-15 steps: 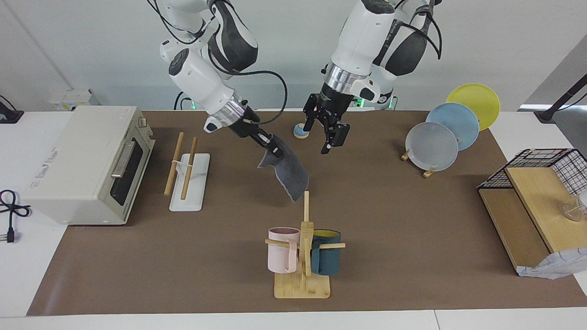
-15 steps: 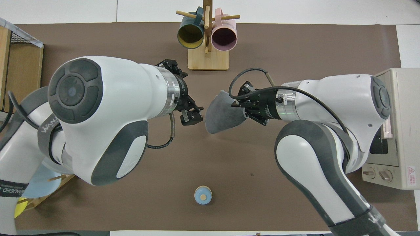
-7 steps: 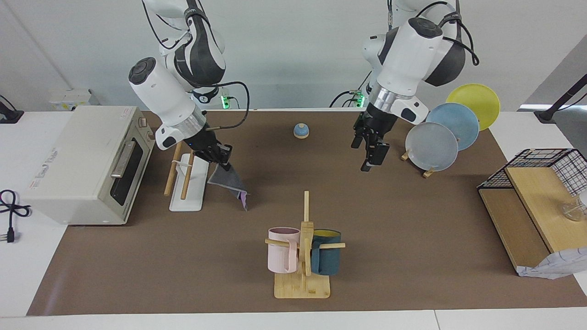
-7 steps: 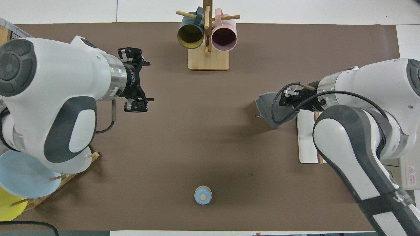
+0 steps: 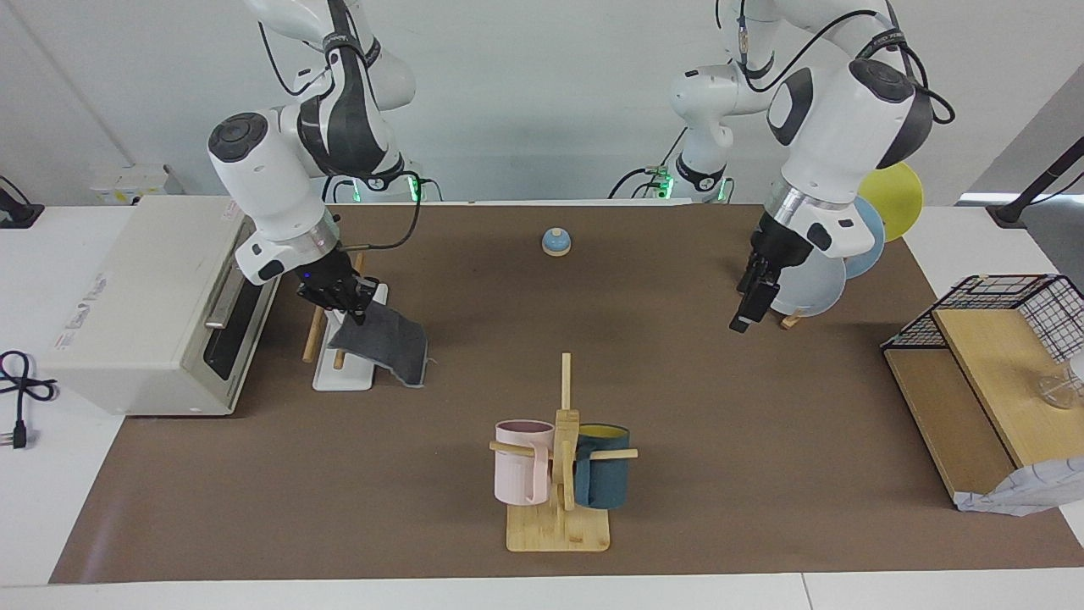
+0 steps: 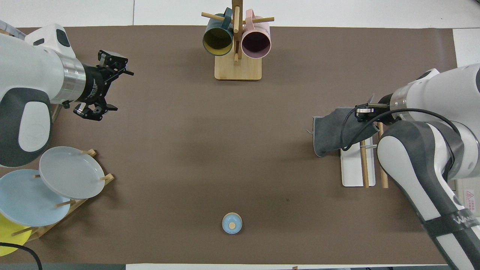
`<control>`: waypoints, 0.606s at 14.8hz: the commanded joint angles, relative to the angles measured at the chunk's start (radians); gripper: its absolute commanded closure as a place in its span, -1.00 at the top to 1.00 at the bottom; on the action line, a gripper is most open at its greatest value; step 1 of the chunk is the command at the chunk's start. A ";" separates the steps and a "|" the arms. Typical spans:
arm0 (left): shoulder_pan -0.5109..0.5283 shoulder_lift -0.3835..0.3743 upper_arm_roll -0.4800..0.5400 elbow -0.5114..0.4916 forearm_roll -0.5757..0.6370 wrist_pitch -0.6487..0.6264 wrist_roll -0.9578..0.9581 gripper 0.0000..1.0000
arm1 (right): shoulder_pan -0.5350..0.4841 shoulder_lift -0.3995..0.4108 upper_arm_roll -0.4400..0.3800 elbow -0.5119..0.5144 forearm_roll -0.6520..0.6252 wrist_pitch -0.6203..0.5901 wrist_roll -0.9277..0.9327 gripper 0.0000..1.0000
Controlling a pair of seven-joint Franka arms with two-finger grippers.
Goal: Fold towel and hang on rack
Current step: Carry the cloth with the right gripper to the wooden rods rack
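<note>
Next, my right gripper releases the towel, now pinched just over the rack, draped over the far half of the rack's wooden rods [image 6: 363, 131].
The towel [image 5: 385, 343], dark grey face up, is pinched at one edge by my right gripper [image 5: 349, 307], which is shut on it just over the rack [image 5: 345, 379]. The cloth slopes from the gripper across the rack's white base, and its lower edge rests on the mat beside the rack, toward the table's middle. The overhead view shows the towel [image 6: 330, 131], the right gripper [image 6: 366, 112] and the rack's base and two wooden rods [image 6: 352, 170]. My left gripper [image 5: 745, 312] hangs open and empty above the mat beside the plate stand; it also shows in the overhead view [image 6: 112, 88].
A toaster oven [image 5: 152, 296] stands beside the rack at the right arm's end. A bamboo mug stand [image 5: 559, 508] is farther from the robots, mid-table. A plate stand [image 6: 71, 172], a blue bell [image 5: 555, 242], a wire basket on a wooden shelf [image 5: 991, 339] and a white patterned cloth [image 5: 1025, 496] are also here.
My right gripper has carried the towel from mid-table to the rack and lowered it there. My left arm has drawn back toward the plate stand.
</note>
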 commanded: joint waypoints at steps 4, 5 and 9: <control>0.121 -0.030 -0.002 0.003 0.006 -0.113 0.668 1.00 | -0.113 0.001 0.005 0.059 -0.094 -0.091 -0.199 -1.00; 0.135 -0.024 -0.002 0.023 0.009 -0.131 0.747 1.00 | -0.128 0.002 0.005 0.068 -0.106 -0.101 -0.219 -1.00; 0.137 0.024 -0.005 0.151 0.155 -0.304 0.917 1.00 | -0.160 0.001 0.005 0.059 -0.122 -0.107 -0.266 -1.00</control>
